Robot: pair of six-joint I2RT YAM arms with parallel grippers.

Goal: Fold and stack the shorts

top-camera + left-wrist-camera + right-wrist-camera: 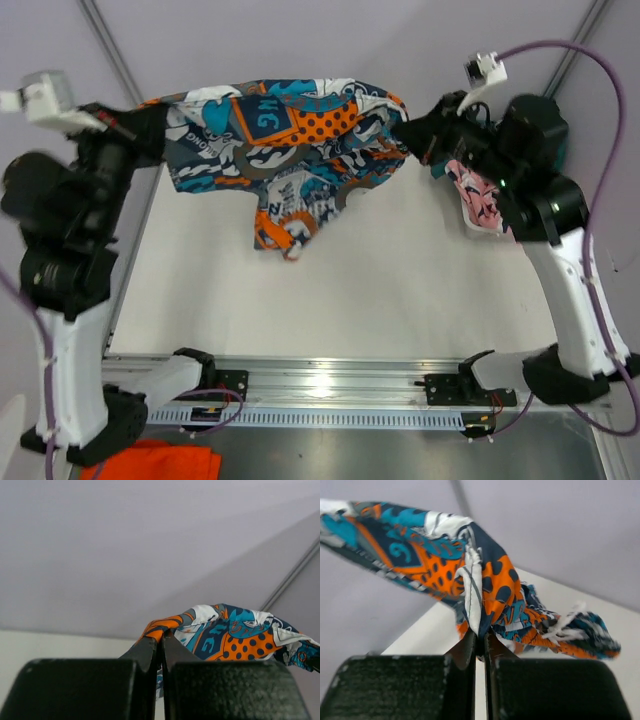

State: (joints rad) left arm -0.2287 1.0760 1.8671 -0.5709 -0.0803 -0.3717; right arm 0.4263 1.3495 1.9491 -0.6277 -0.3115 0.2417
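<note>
Next, my right gripper lets go of the print shorts on the far middle part of the white table point(331, 203), near the back wall.
The blue, orange and white graphic print shorts point(290, 140) hang stretched in the air between both arms above the far part of the table. My left gripper point(155, 120) is shut on their left corner; in the left wrist view point(162, 639) the jaws pinch an orange edge of the print shorts point(240, 635). My right gripper point(415, 130) is shut on the right corner, and in the right wrist view point(481, 640) the print shorts point(490, 585) rise from the closed jaws. Pink shark-print shorts point(480, 200) lie at the right, partly hidden behind the right arm.
A bright orange cloth point(165, 462) lies off the table at the bottom left. The white table point(380, 290) has a metal rail point(320, 385) along its near edge, where both arm bases sit.
</note>
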